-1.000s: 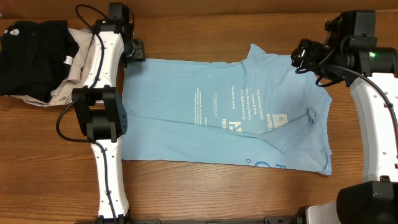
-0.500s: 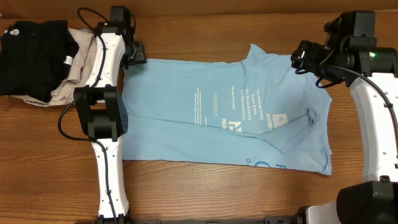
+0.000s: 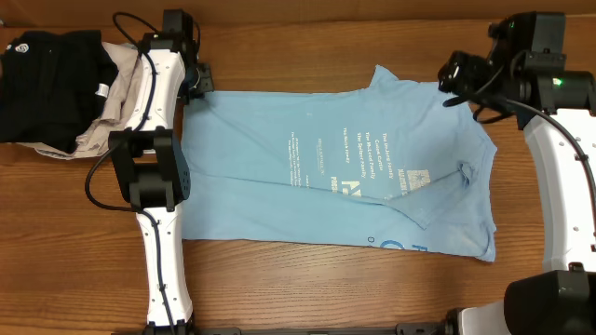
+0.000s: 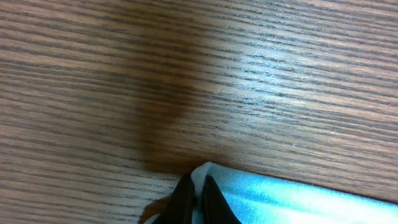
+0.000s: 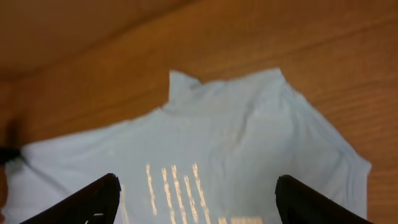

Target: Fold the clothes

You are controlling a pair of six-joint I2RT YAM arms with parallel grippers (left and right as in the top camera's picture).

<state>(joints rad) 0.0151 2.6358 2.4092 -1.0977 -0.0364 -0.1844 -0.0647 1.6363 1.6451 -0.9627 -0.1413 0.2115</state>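
Observation:
Next, my right gripper closes on the sleeve's far corner (image 3: 438, 84) (image 5: 275, 74) of the light sky-blue T-shirt, just past the small pointed tip on the shirt's far edge.
The light sky-blue T-shirt (image 3: 326, 177) lies spread flat on the wooden table, its white lettering facing up. My left gripper (image 3: 198, 82) is at the shirt's far left corner. In the left wrist view its two dark fingers (image 4: 196, 185) are pinched together on the corner's hem, the blue cloth (image 4: 280, 196) trailing off to the right. My right gripper (image 3: 450, 79) hovers over the far right part of the shirt, near the sleeve. From the right wrist camera, its jaws (image 5: 198, 186) stand wide open above the printed cloth (image 5: 230, 137), holding nothing.
A black garment (image 3: 42, 79) with a small white logo lies at the far left of the table on a beige garment (image 3: 102, 121), close to my left arm. Bare wood (image 3: 326, 279) runs along the near side of the shirt.
My left gripper has shut on the shirt's far left corner. My right gripper has shifted slightly toward the far edge, still open.

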